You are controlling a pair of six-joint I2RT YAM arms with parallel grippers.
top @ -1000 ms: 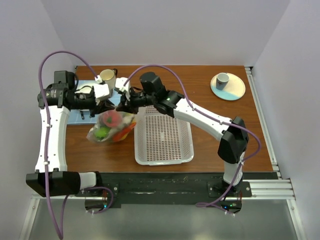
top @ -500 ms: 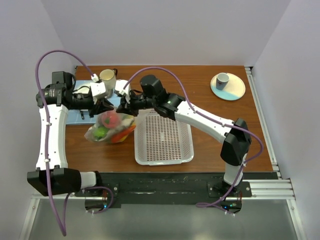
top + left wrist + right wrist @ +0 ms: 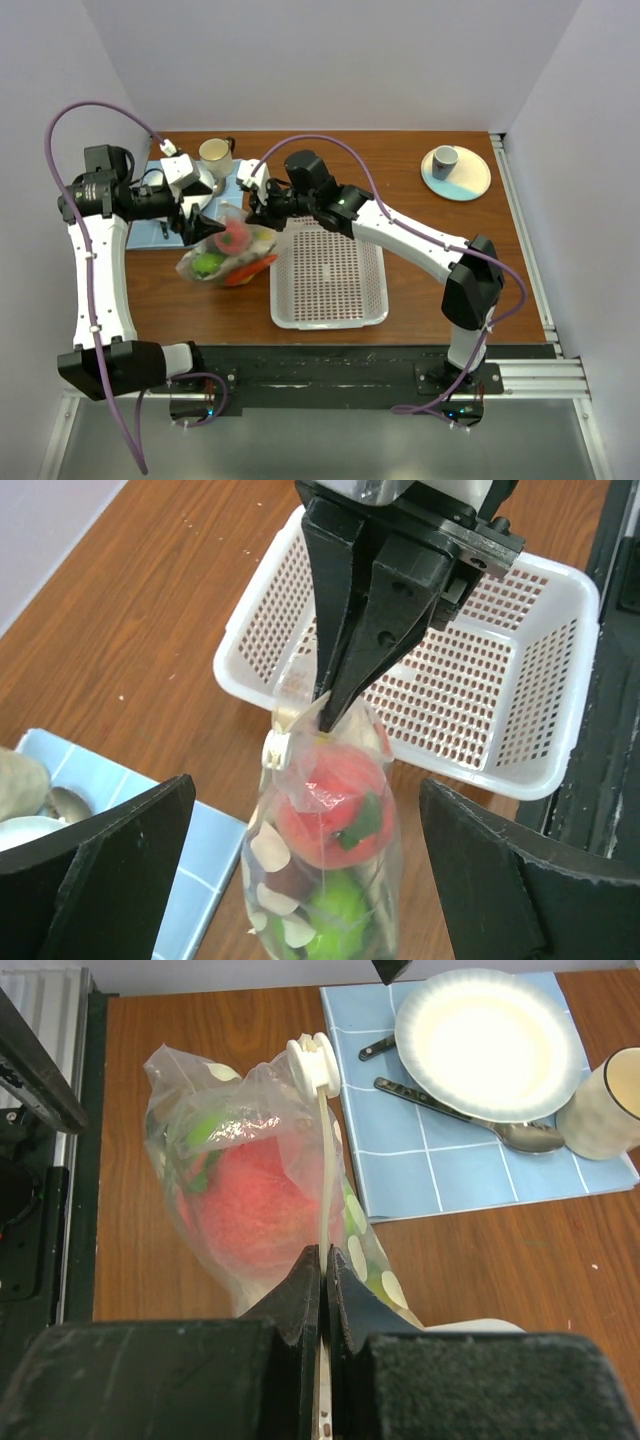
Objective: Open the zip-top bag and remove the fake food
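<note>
My left gripper needs to hold the far end of the bag's zip while my right gripper, which pinches the zip away from its slider, takes the slider (image 3: 314,1066).
The zip-top bag (image 3: 322,860) hangs upright over the table, clear plastic with white dots. Its white zip strip (image 3: 322,1160) is pinched in my right gripper (image 3: 325,1260), which is shut on it; the white slider (image 3: 312,1060) sits at the strip's far end. Inside is the fake food: a red-pink fruit (image 3: 335,805) above a green one (image 3: 340,920), and an orange piece (image 3: 248,270). My left gripper (image 3: 310,880) stands open, one finger on each side of the bag and clear of it. From above, the left gripper (image 3: 200,222) is just left of the bag (image 3: 225,250).
A white perforated basket (image 3: 328,275) lies right of the bag. A blue mat (image 3: 450,1170) carries a plate (image 3: 490,1045), a spoon (image 3: 470,1115) and a cream cup (image 3: 213,153). A saucer with a small cup (image 3: 455,172) sits at the back right.
My left gripper has let go of the bag, opened wide and drawn back to the left. The right gripper stays shut on the zip strip.
</note>
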